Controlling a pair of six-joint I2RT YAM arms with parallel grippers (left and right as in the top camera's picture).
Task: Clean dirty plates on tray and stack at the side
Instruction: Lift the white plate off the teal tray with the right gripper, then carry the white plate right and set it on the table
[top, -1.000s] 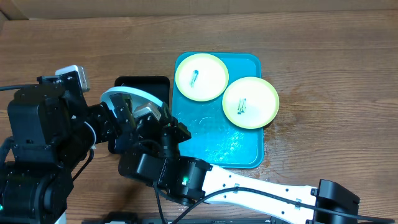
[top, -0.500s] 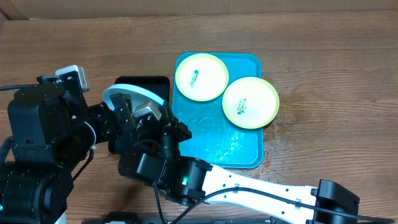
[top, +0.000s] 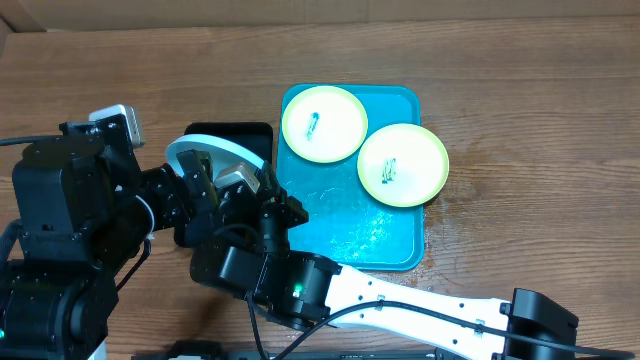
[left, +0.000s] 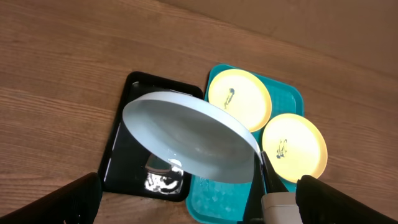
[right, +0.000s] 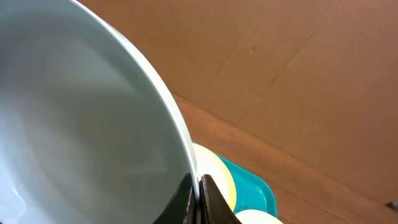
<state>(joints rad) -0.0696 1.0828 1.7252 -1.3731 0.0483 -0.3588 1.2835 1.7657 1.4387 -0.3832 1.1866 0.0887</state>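
Note:
Next, I set the pale cyan plate, held tilted above the black tub, down with my right gripper and release it on the bare tabletop (top: 489, 182) next to the nearer pale yellow-green plate.
My right gripper (right: 198, 193) is shut on the rim of the pale cyan plate (top: 212, 152). It holds the plate tilted on edge above the black tub (top: 232, 133). The plate fills the left half of the right wrist view (right: 74, 124) and shows in the left wrist view (left: 186, 140). My left gripper (left: 199, 202) is open and empty, its fingers spread wide just in front of the plate. Two pale yellow-green plates (top: 323, 123) (top: 402, 164) with dark-blue smears lie on the far part of the turquoise tray (top: 350, 235). They also show in the left wrist view (left: 239, 97) (left: 293, 147).
The black tub (left: 127, 162) stands directly left of the tray (left: 217, 196) and has a shiny wet patch inside. Brown wood-grain tabletop (top: 520, 110) surrounds both. The right arm (top: 400, 295) reaches across the front edge, and the left arm (top: 70, 200) fills the left side.
The cyan plate has shifted very slightly to the right in the right gripper. The yellow-green plates and the tray have not moved.

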